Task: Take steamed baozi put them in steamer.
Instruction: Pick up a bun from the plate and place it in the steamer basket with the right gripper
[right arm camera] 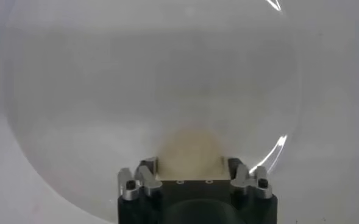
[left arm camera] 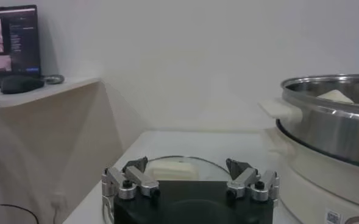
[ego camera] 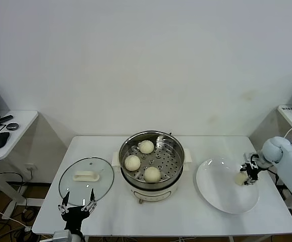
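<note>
Next, my right gripper sets the baozi free on the steamer tray's bare patch (ego camera: pixel 169 157) that lies nearest to the white plate. The baozi is still on the plate.
The steel steamer (ego camera: pixel 176 147) stands on its cream base at the table's middle and holds three baozi (ego camera: pixel 146 146) (ego camera: pixel 132 163) (ego camera: pixel 152 174) on the perforated tray. A fourth baozi (ego camera: pixel 240 177) lies at the right side of the flat white plate (ego camera: pixel 219 194). My right gripper (ego camera: pixel 243 177) is low over the plate with its fingers against both sides of that bun, which also shows in the right wrist view (right arm camera: pixel 190 149). My left gripper (ego camera: pixel 77 203) is open and empty at the table's front left, in front of the glass lid. The steamer's wall shows in the left wrist view (left arm camera: pixel 325 125).
The glass lid (ego camera: pixel 75 190) with a cream handle lies flat to the left of the steamer. A side table (ego camera: pixel 19 121) with a mouse and a laptop stands at the far left. Another white surface (ego camera: pixel 289 113) is at the far right.
</note>
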Controlling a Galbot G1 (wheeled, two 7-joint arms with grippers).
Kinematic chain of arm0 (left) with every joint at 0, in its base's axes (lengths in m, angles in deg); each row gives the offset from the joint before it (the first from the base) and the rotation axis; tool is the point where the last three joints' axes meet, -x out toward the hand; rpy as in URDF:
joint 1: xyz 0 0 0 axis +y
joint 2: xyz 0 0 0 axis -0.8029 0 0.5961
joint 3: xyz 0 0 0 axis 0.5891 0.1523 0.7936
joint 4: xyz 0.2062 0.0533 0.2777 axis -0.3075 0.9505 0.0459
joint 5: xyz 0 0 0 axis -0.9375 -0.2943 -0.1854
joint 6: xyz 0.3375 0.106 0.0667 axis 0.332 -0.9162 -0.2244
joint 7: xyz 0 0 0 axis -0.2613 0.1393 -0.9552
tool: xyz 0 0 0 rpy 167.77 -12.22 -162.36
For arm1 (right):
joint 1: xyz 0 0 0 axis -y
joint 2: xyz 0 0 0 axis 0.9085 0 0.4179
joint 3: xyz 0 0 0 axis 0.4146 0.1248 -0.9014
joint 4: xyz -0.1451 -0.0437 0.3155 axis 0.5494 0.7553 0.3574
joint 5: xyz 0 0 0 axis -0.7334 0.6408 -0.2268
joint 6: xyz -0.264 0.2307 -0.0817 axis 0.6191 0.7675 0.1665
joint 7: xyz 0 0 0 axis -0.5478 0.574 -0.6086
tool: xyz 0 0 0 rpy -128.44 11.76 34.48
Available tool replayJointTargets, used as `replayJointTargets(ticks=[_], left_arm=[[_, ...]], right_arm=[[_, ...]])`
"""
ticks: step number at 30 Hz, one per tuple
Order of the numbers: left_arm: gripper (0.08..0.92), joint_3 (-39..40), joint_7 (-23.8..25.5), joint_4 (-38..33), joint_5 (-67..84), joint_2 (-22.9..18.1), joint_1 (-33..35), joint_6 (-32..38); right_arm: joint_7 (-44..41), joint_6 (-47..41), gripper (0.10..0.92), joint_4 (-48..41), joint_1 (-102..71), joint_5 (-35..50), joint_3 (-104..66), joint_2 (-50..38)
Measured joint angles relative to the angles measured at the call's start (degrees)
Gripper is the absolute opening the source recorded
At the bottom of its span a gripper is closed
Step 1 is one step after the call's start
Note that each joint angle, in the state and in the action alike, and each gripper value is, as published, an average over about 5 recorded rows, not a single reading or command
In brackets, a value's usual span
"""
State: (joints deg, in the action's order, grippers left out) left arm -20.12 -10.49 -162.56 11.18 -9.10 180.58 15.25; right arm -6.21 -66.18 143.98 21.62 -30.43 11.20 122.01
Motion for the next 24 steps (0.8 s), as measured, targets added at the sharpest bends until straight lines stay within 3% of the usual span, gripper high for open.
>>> replayJointTargets(ticks=[13, 24], left_arm=[[0.823, 0.8, -0.09, -0.39, -0.65, 0.35, -0.57, 0.08], [0.823, 1.98, -0.06, -2.89, 0.06, 0.68, -0.63, 0.03]], right_arm=[[-3.34, -8.09, 0.551, 10.21, 18.0, 17.93, 16.52, -4.05], [-1.73, -16.99, 0.553, 19.47, 41.01, 37.35, 36.04, 1.78]])
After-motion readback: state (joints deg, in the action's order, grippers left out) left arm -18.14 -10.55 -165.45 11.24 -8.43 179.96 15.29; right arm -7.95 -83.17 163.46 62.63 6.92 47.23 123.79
